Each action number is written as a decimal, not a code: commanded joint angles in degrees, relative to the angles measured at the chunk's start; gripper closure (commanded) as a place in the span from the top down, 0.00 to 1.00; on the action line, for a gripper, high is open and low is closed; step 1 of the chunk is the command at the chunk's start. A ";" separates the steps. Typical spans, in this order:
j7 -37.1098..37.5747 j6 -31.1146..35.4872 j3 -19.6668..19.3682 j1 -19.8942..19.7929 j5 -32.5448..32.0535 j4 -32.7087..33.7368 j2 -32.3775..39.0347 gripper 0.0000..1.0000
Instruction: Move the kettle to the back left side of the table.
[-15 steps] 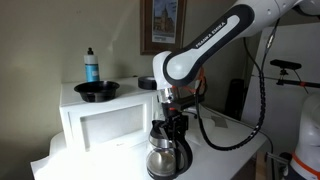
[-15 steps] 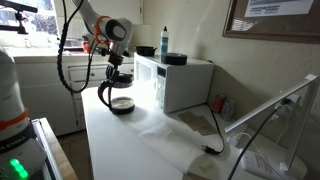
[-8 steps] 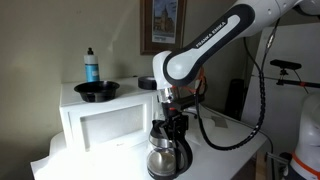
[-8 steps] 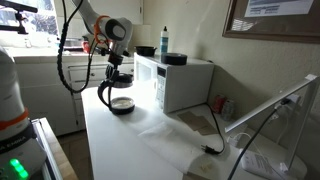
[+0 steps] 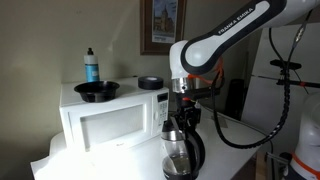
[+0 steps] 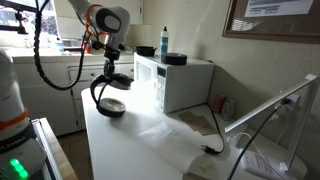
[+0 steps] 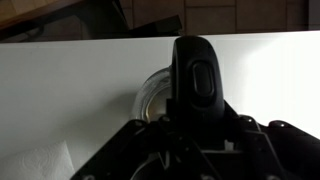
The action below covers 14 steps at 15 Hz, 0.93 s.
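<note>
My gripper is holding the kettle with its glass body slanting below its handle, so it should set the kettle down upright and take a new hold of the kettle's handle (image 5: pixel 197 147).
The kettle (image 5: pixel 181 155) is a clear glass pot with a black lid and handle. In both exterior views it is beside the white microwave (image 5: pixel 108 126), at the table's (image 6: pixel 125 150) far end in the second view. It also shows in an exterior view (image 6: pixel 109 103). My gripper (image 5: pixel 186 118) comes down from above and is shut on the kettle's top; it also shows in an exterior view (image 6: pixel 112 77). In the wrist view the black lid and handle (image 7: pixel 195 80) fill the middle, with glass (image 7: pixel 148 97) to the left over the white table (image 7: pixel 70 90). The fingertips are hidden. I cannot tell whether the kettle touches the table.
On the microwave (image 6: pixel 187 82) stand a blue bottle (image 5: pixel 91 66), a black bowl (image 5: pixel 97 91) and a roll of black tape (image 5: pixel 150 83). A black cable (image 6: pixel 207 132) and a white paper towel (image 6: pixel 165 125) lie on the table past the microwave. A wall stands behind it.
The arm has carried the kettle sideways away from the microwave's front corner, along the table, with the gripper still closed on it.
</note>
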 commanded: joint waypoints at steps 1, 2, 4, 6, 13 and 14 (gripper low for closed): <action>2.64 1.53 -0.81 -2.65 0.99 -3.89 -4.71 0.20; 3.37 1.95 -0.59 -3.12 0.57 -4.19 -4.33 0.20; 5.60 3.88 0.32 -3.63 -0.12 -4.55 -3.16 0.20; 7.93 5.22 0.62 -4.01 -0.68 -4.69 -2.57 0.20; 8.60 6.41 -0.92 -4.74 1.23 -4.79 -1.06 0.20; 9.60 6.68 -0.57 -4.74 0.64 -4.72 -0.62 0.20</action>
